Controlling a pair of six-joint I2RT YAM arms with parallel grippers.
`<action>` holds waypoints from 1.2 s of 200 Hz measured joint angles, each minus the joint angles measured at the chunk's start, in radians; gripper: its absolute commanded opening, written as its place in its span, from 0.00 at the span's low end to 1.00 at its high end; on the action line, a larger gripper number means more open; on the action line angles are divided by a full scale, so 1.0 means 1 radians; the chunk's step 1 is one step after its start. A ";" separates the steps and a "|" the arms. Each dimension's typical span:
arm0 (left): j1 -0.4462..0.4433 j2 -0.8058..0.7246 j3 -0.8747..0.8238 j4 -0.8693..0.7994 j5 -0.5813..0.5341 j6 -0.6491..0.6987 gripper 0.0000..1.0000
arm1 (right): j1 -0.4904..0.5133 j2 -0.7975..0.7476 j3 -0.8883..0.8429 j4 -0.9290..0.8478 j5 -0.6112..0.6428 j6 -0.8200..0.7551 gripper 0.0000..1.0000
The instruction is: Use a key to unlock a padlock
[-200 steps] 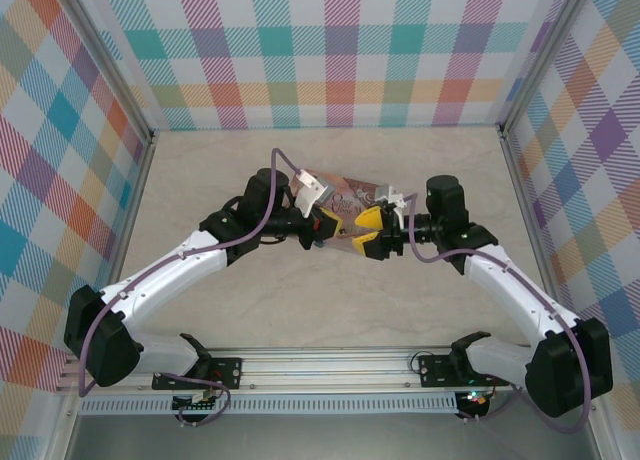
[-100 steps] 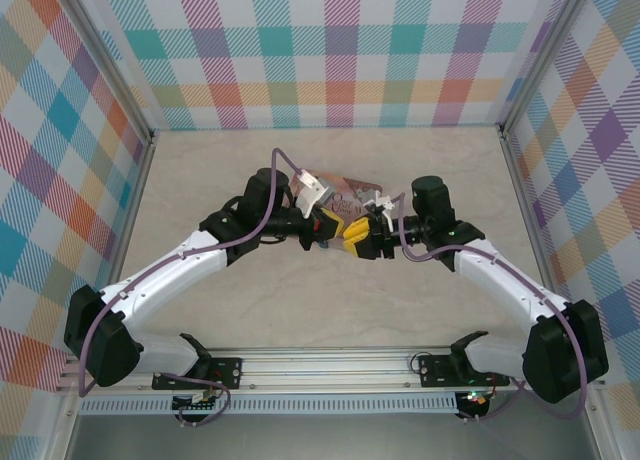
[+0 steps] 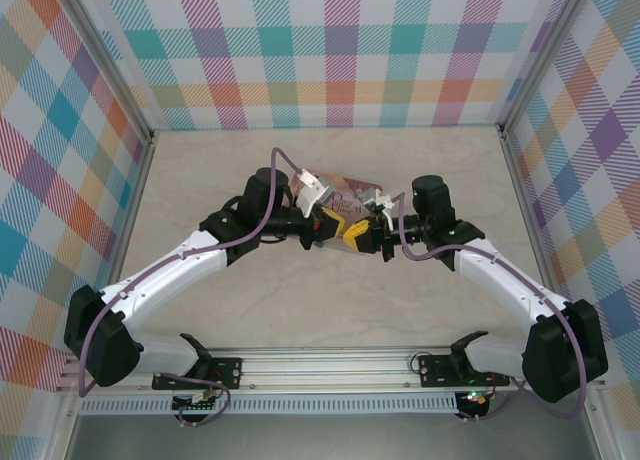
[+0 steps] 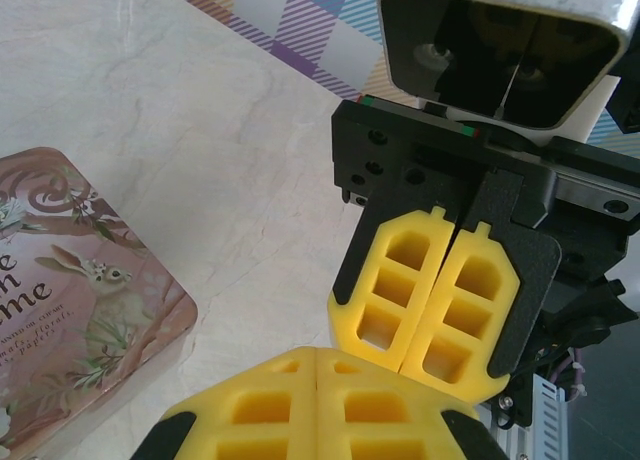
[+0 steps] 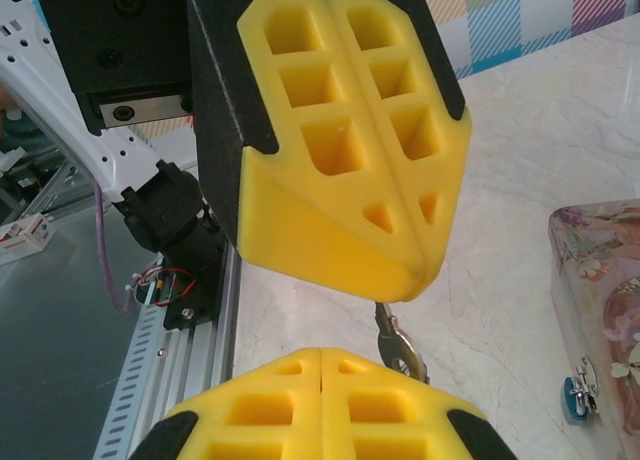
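My right gripper is shut with the key's head hanging beside its seam, so it needs to open, centre its fingers around the key and then pinch that head (image 5: 404, 358).
The tiny blue padlock (image 5: 577, 398) with its silvery shackle hangs on the side of the pink tin (image 5: 600, 280) at the right edge of the right wrist view. A thin metal key (image 5: 398, 342) dangles from the tip seam of my left gripper (image 5: 405, 280), whose yellow fingers are shut on its top end. Just under it my right gripper (image 5: 321, 352) is shut, tip to tip with the left one. The key's lower end runs behind the right finger, off to the side of its seam. From above, my left gripper (image 3: 335, 223) and right gripper (image 3: 368, 238) meet in front of the tin (image 3: 352, 192).
The illustrated pink tin (image 4: 70, 280) lies on the marble-patterned table just behind both grippers. Plaid walls (image 3: 330, 50) close in the back and both sides. The aluminium rail (image 3: 320, 365) with the arm bases runs along the near edge.
My right gripper moved left up against the left gripper's tip and its jaws closed from wide open to shut. The left arm stayed where it was.
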 measured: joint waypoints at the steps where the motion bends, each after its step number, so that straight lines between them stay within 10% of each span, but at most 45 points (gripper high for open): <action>1: 0.000 0.000 0.000 0.000 0.000 0.000 0.00 | 0.000 0.000 0.000 0.000 0.000 0.000 0.06; 108: 0.000 0.000 -0.001 0.000 0.000 0.003 0.00 | 0.006 0.000 0.000 0.016 0.011 0.004 0.00; 157: 0.000 0.000 -0.001 0.001 0.000 0.005 0.00 | 0.006 -0.010 -0.002 0.017 0.052 -0.004 0.50; 240: 0.000 -0.032 -0.010 0.001 0.017 0.019 0.00 | 0.006 -0.052 -0.003 -0.013 0.139 -0.089 0.65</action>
